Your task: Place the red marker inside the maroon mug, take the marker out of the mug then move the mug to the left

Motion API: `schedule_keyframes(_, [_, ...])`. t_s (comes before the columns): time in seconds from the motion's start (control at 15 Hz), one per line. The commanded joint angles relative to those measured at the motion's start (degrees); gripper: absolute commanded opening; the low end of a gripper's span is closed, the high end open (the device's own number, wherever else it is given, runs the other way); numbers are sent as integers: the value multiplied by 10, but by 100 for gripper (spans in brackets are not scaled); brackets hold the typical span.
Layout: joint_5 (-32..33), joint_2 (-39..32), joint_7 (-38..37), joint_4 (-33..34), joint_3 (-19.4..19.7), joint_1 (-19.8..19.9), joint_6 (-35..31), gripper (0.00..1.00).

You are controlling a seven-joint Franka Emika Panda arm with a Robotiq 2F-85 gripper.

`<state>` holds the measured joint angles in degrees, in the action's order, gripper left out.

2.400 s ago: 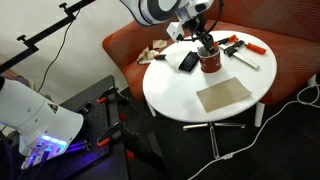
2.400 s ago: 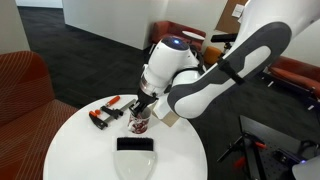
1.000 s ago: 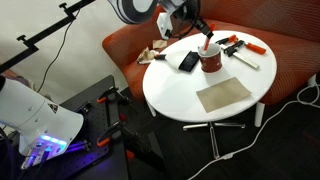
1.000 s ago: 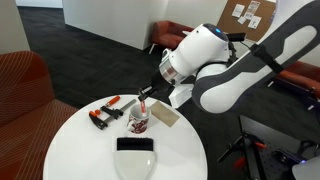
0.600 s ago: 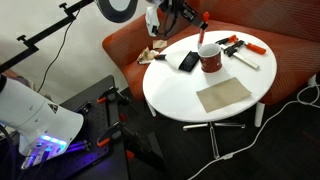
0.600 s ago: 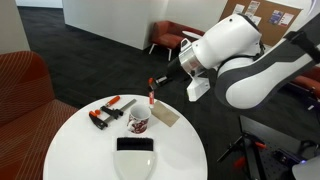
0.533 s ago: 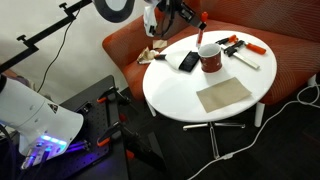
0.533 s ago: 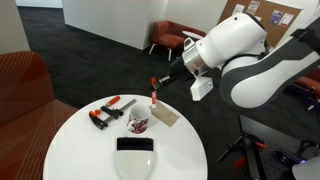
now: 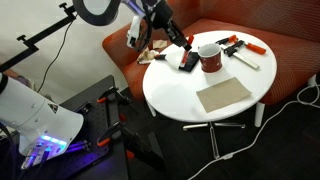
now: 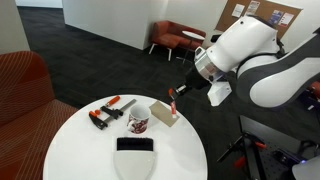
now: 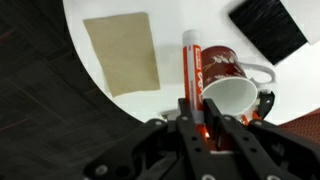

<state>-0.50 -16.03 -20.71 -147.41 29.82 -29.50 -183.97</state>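
Observation:
The robot's gripper needs to let go of the red marker on the table [image 9: 181, 86] between the brown cloth and the black flat object. The marker now hangs in the air beside the mug.
The maroon mug [image 9: 210, 58] [image 10: 139, 122] stands upright on the round white table [image 9: 190, 102], handle to one side. In the wrist view its pale inside [image 11: 232, 96] shows nothing in it. My gripper [image 9: 185, 44] [image 10: 176, 95] [image 11: 198, 104] hangs in the air beside the mug, off toward the table's edge, shut on the red marker [image 11: 191, 62]. The marker [image 10: 172, 101] sticks out below the fingers, clear of the mug, and shows along its length in the exterior views.
A black flat object [image 9: 188, 62] [image 10: 135, 145] [image 11: 268, 28] and a brown cloth [image 9: 223, 96] [image 11: 120, 50] lie on the table. Orange-and-black clamps [image 9: 240, 45] [image 10: 105, 113] lie past the mug. Crumpled brown paper lies behind the table. An orange sofa [image 9: 285, 50] curves behind.
The gripper lifted the marker up out of the mug, then carried it sideways away from the mug and down a little. The mug has not moved.

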Motion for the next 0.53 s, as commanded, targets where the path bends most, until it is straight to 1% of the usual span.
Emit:
schedule_keyframes(0.0, [-13, 15, -12, -13, -36, 13, 61, 5])
schedule_keyframes(0.27, [-47, 3, -4, -6, -103, 48, 112, 5])
schedule_keyframes(0.33, [-41, 1, -10, -3, -139, 81, 119, 5])
schedule_keyframes(0.47, [-50, -9, -3, 5, -181, 117, 131, 5])
